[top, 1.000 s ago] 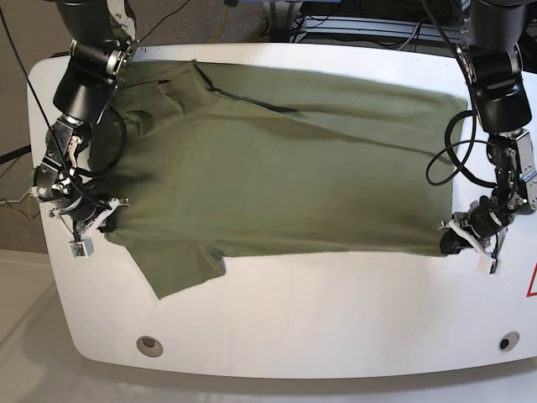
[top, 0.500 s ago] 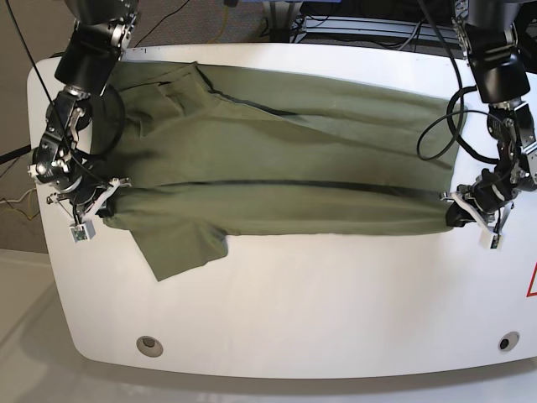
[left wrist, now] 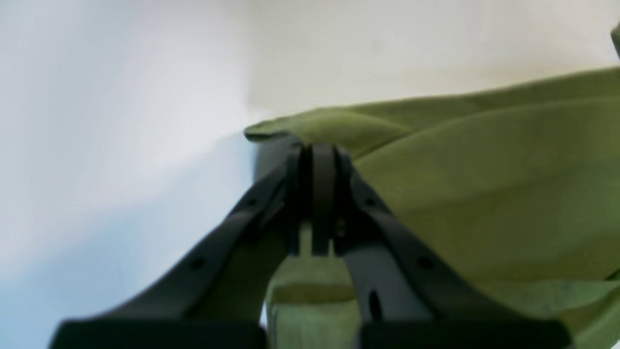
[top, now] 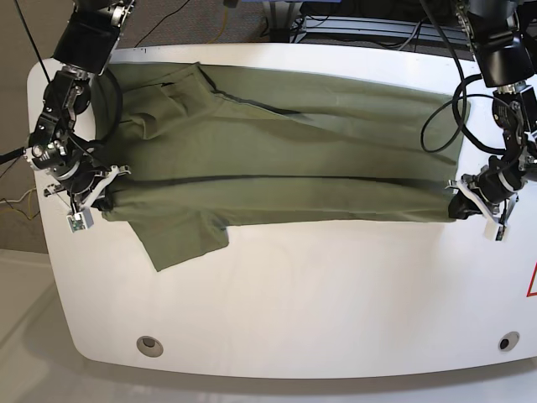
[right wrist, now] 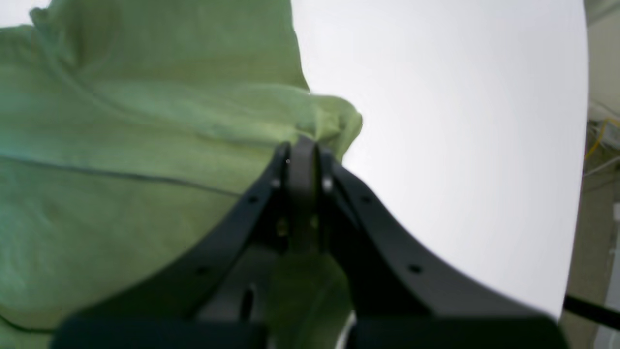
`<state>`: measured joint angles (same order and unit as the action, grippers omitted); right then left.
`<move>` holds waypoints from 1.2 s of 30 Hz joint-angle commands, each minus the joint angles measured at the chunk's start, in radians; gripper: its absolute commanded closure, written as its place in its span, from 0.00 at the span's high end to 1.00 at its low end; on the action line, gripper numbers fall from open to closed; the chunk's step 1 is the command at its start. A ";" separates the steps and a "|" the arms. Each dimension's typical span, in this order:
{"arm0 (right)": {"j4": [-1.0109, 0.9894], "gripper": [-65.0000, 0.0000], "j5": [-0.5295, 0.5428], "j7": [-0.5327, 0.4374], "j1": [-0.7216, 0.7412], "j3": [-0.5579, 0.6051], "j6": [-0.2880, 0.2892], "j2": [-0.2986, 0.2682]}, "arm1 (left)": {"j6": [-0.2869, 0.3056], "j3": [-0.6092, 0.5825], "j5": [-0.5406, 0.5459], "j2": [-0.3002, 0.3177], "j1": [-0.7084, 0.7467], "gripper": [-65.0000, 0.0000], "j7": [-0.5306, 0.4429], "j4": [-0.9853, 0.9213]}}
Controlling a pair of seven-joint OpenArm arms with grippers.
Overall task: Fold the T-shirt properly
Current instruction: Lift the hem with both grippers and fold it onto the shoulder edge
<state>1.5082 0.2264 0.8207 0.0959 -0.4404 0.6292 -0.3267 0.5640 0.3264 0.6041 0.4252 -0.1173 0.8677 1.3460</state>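
Observation:
The robot's left gripper should release the hem corner at the end of the dark crease (top: pixel 459 175) next to the looped cables.
The olive-green T-shirt (top: pixel 277 143) lies across the white table, its near edge lifted into a long fold running left to right. At the right end of that fold, my left gripper (top: pixel 460 206) is shut on the shirt's hem corner. The left wrist view shows its fingers (left wrist: pixel 315 150) pinched together on cloth (left wrist: pixel 484 169). My right gripper (top: pixel 102 195) is shut on the left end of the fold, near the sleeves. Up close its fingers (right wrist: pixel 301 145) clamp bunched fabric (right wrist: pixel 121 145). One short sleeve (top: pixel 180 239) trails flat on the table below the fold.
The white table (top: pixel 319 294) has bare surface in front of the shirt. Round holes sit near its front corners (top: pixel 150 344) (top: pixel 503 342). Black cables (top: pixel 440 126) loop beside the right-hand arm. Floor and wiring lie beyond the far edge.
Both grippers have carried the shirt's near edge up and toward the far side. The fold line has moved back, and the cloth now hangs taut between them.

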 commanded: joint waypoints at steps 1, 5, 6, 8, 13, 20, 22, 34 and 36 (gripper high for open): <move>0.026 0.00 0.022 -0.020 0.011 -0.007 -0.002 -0.025 | 0.001 0.008 0.040 0.027 0.000 0.00 -0.021 0.054; 0.036 0.00 0.062 -0.009 -0.019 -0.013 0.004 -0.034 | -0.003 0.032 0.073 0.041 0.059 0.00 -0.017 0.125; 0.041 0.00 0.068 -0.006 -0.027 -0.014 0.005 -0.036 | -0.003 0.036 0.079 0.043 0.070 0.00 -0.015 0.139; 0.053 0.00 0.080 0.003 -0.044 -0.017 0.006 -0.038 | -0.003 0.045 0.088 0.047 0.094 0.00 -0.012 0.169; 0.102 0.00 0.091 0.036 -0.101 -0.029 0.010 -0.032 | -0.004 0.082 0.076 0.050 0.163 0.00 -0.011 0.238; 0.175 0.00 0.084 0.067 -0.180 -0.044 0.017 -0.014 | -0.006 0.133 0.057 0.046 0.242 0.00 -0.011 0.295; 0.189 0.00 0.083 0.069 -0.194 -0.046 0.017 -0.007 | -0.005 0.144 0.057 0.044 0.255 0.00 -0.011 0.304; 0.284 0.00 0.076 0.057 -0.305 -0.042 0.012 0.025 | -0.003 0.152 0.064 0.040 0.311 0.00 -0.011 0.313; 0.301 0.00 0.072 0.046 -0.334 -0.042 0.012 0.024 | -0.004 0.139 0.059 0.046 0.313 0.00 -0.001 0.302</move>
<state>1.7679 0.2935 0.8986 -0.2192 -0.4767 0.6437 -0.2852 0.5610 0.4721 0.6548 0.4446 0.2016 0.8753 1.6402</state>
